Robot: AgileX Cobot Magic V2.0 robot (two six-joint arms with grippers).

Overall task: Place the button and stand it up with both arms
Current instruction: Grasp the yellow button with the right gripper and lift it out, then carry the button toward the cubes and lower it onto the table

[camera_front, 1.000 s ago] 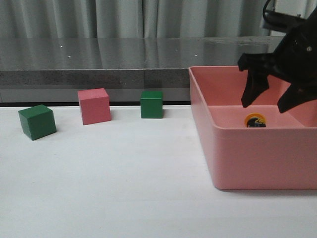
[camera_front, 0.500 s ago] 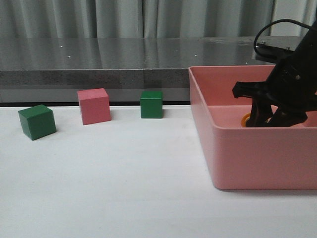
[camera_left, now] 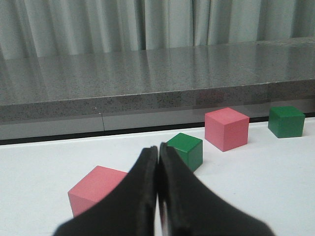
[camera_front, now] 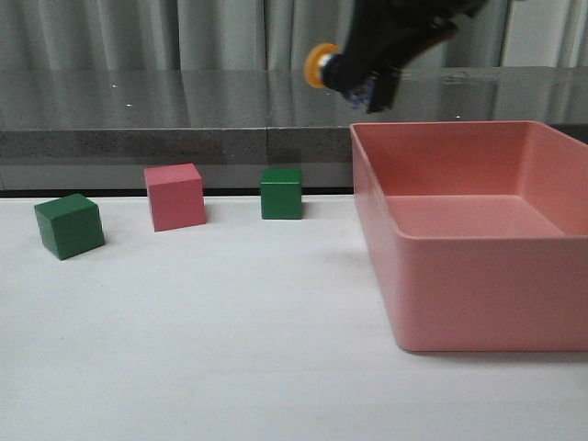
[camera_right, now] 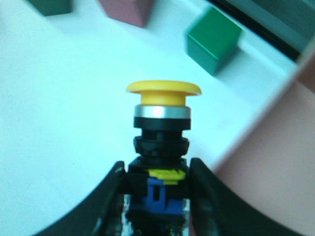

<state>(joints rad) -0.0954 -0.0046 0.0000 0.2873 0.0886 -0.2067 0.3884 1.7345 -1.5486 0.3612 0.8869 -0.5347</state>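
Note:
Next, I put the button down with my right gripper on the white table (camera_front: 195, 280) (camera_right: 91, 124) in front of the pink cube between the green cubes.
My right gripper (camera_front: 363, 78) is shut on the button (camera_front: 335, 69) and holds it high in the air, left of the pink bin's (camera_front: 459, 276) left wall. The yellow cap points left in the front view. In the right wrist view the button (camera_right: 161, 142) shows its yellow cap, silver collar, black body and blue base, clamped by the base between the fingers of my right gripper (camera_right: 158, 196). My left gripper (camera_left: 157, 150) is shut and empty, low over the white table; it does not show in the front view.
On the white table (camera_front: 230, 349) stand a green cube (camera_front: 69, 225) at left, a pink cube (camera_front: 175, 196) and a second green cube (camera_front: 281, 193). Another pink cube (camera_left: 96, 189) lies close to my left gripper. A grey counter (camera_front: 184, 119) runs behind.
My right gripper closed on the button in the pink bin, then lifted it out, up and to the left. The bin now holds nothing.

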